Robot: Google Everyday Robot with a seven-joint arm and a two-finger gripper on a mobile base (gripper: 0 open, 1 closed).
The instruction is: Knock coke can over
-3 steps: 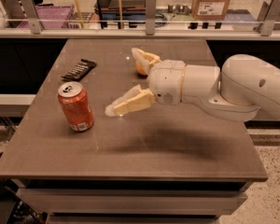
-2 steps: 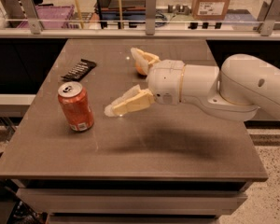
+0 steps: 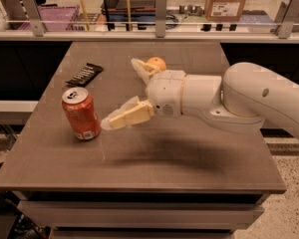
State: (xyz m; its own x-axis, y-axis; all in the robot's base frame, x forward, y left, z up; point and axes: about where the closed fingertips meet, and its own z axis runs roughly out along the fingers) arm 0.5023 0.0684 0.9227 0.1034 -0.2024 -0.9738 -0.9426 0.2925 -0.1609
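Observation:
My gripper grips the coke can next at the middle of the coke can's side (image 3: 81, 116), with one finger in front and one behind.
The coke can (image 3: 80, 113) stands upright on the left part of the brown table (image 3: 154, 168), orange-red with a silver pull-tab top and a white patch near its base. My gripper (image 3: 120, 92) reaches in from the right on a white arm (image 3: 249, 101), just right of the can. Its two cream fingers are spread wide: the near finger (image 3: 125, 116) points at the can's lower side with a small gap between them, and the far finger (image 3: 140, 67) points toward the table's back. Nothing is held.
A flat black snack bar wrapper (image 3: 83, 74) lies behind the can near the table's left edge. A round orange fruit (image 3: 156, 62) sits behind the gripper, partly hidden by the far finger. A glass railing and shelves with boxes stand beyond the table's far edge.
The gripper has shifted slightly left toward the can. The can stands in the same place.

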